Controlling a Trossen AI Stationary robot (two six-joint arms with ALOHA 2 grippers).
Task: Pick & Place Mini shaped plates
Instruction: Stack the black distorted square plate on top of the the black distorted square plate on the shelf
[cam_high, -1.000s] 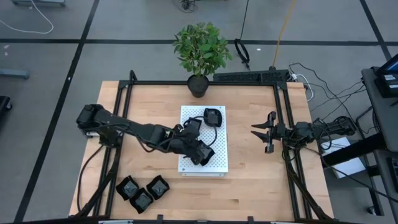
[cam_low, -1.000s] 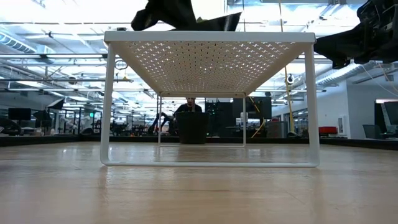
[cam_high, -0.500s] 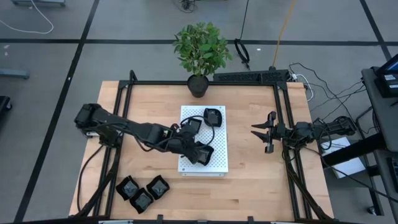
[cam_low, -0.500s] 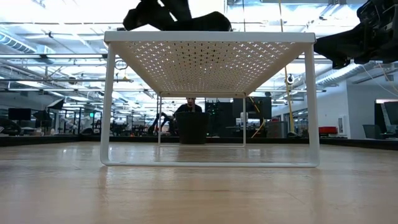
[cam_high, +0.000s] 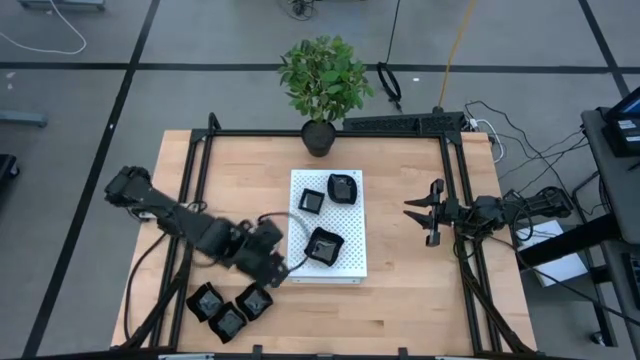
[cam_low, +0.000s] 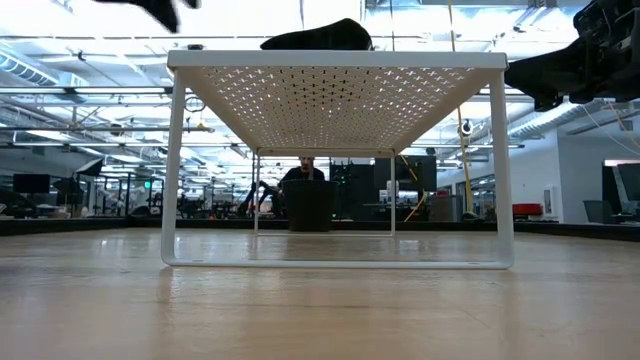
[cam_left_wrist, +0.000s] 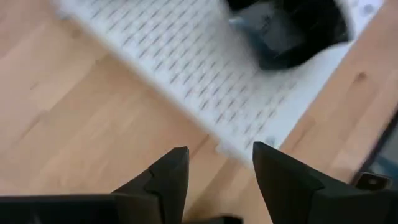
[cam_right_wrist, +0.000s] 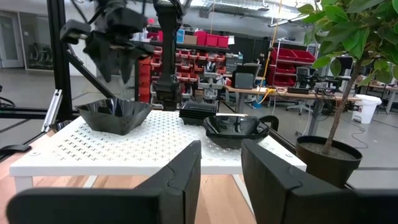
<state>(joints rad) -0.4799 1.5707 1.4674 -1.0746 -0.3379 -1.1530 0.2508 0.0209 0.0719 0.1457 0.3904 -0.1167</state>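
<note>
The robot's left gripper needs to next close on the near edge of the black plate (cam_high: 256, 287) that is closest to the white board among those lying on the wood.
Black mini shaped plates sit flat on the white perforated board (cam_high: 350, 262): a wavy-edged one (cam_high: 323, 246) on its near part, a small stack of square ones and a rounded one (cam_high: 343, 187) at the far end. Three more plates (cam_high: 230, 308) lie together on the wood at the near left. My left gripper (cam_high: 281, 269) hovers open beside the board's near left corner (cam_left_wrist: 239, 149), with nothing between its fingers. My right gripper (cam_high: 416, 209) waits open to the right of the board, level with the plates (cam_right_wrist: 115, 115).
A potted plant (cam_high: 318, 138) stands at the far edge behind the board. A black frame (cam_high: 455, 190) runs along the table's sides. The board stands on legs (cam_low: 172, 170) with open space beneath. Bare wood lies near and right of the board.
My left gripper has let go of the wavy-edged plate and drawn back off the board toward the table's near left. The plate now rests on the board's near part by itself.
</note>
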